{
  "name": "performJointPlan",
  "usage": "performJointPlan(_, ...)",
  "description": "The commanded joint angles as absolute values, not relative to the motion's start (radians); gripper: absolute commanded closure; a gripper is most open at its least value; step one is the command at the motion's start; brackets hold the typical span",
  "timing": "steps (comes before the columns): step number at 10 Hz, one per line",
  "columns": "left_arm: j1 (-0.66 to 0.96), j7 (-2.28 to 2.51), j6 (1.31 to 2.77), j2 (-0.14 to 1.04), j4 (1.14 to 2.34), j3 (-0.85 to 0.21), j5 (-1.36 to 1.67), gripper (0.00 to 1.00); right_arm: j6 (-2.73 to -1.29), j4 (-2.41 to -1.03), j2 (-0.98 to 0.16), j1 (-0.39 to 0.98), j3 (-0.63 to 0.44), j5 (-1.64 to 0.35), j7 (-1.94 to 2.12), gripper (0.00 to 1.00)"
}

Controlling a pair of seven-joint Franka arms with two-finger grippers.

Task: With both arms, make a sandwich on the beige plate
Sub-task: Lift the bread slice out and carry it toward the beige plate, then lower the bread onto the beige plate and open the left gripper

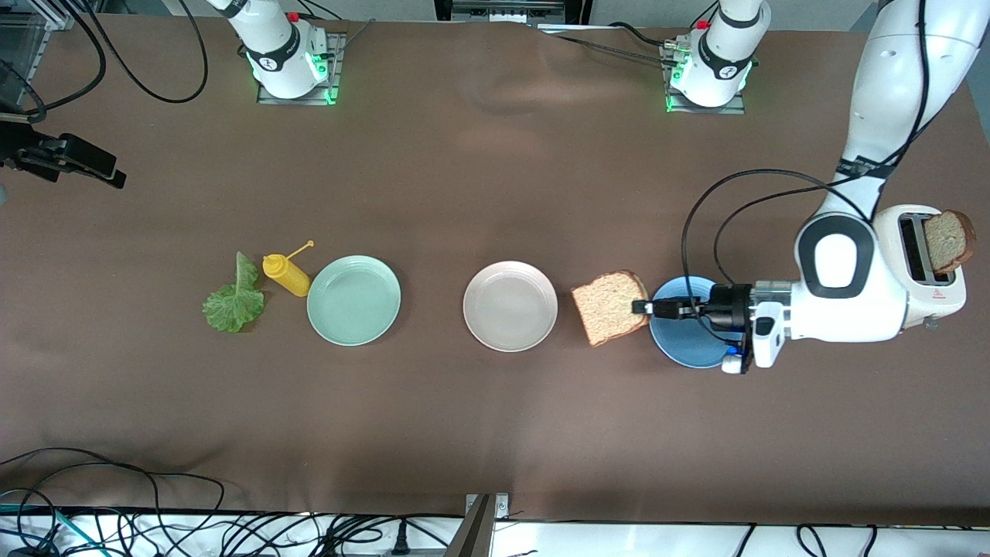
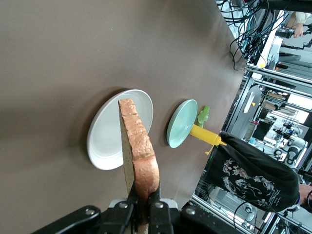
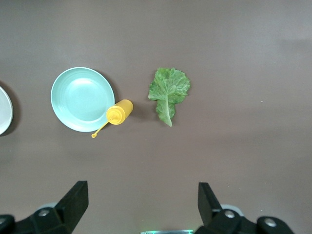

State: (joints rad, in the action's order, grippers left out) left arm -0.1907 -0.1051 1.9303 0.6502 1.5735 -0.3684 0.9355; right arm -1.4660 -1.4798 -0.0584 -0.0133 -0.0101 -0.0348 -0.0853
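Note:
The robot's left gripper needs to release the brown bread slice on the middle of the beige plate [image 1: 517,307] [image 2: 119,130].
My left gripper [image 1: 642,307] is shut on the crust edge of a brown bread slice [image 1: 607,305] and holds it in the air between the beige plate [image 1: 510,305] and a blue plate [image 1: 681,348]. In the left wrist view the slice [image 2: 139,146] stands edge-on in the left gripper [image 2: 145,200], with the beige plate [image 2: 105,141] past it. A second slice [image 1: 950,240] sticks out of a white toaster [image 1: 928,263]. The lettuce leaf [image 1: 234,298] lies flat on the table. My right gripper [image 3: 141,195] is open and empty, high above the table near the lettuce [image 3: 168,92].
A mint-green plate [image 1: 354,300] sits between the lettuce and the beige plate, with a yellow squeeze bottle [image 1: 286,275] standing upright beside it. Cables lie along the table edge nearest the front camera. A black device [image 1: 62,158] sticks in at the right arm's end.

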Motion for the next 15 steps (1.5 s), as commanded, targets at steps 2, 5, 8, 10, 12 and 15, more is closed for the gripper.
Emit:
performJointPlan(2,-0.126,-0.127,1.986,0.693,1.560,-0.365,1.009,1.00,-1.457,-1.479,-0.054,-0.017,-0.009,-0.037,-0.089,0.00)
performJointPlan(5,-0.069,-0.155,2.029,0.718,1.565,-0.364,1.063,1.00,-1.459,-1.480,-0.055,-0.017,-0.009,-0.037,-0.087,0.00)
performJointPlan(8,0.001,-0.221,2.109,0.774,1.559,-0.364,1.141,1.00,-1.460,-1.480,-0.057,-0.017,-0.008,-0.037,-0.087,0.00)
performJointPlan(10,0.006,-0.229,2.114,0.793,1.555,-0.362,1.154,1.00,-1.460,-1.480,-0.057,-0.017,-0.009,-0.037,-0.087,0.00)
performJointPlan(12,0.012,-0.274,2.114,0.839,1.554,-0.362,1.205,1.00,-1.462,-1.480,-0.057,-0.017,-0.009,-0.037,-0.087,0.00)
performJointPlan(15,0.041,-0.279,2.115,0.845,1.545,-0.359,1.261,1.00,-1.462,-1.480,-0.057,-0.017,-0.008,-0.037,-0.087,0.00)
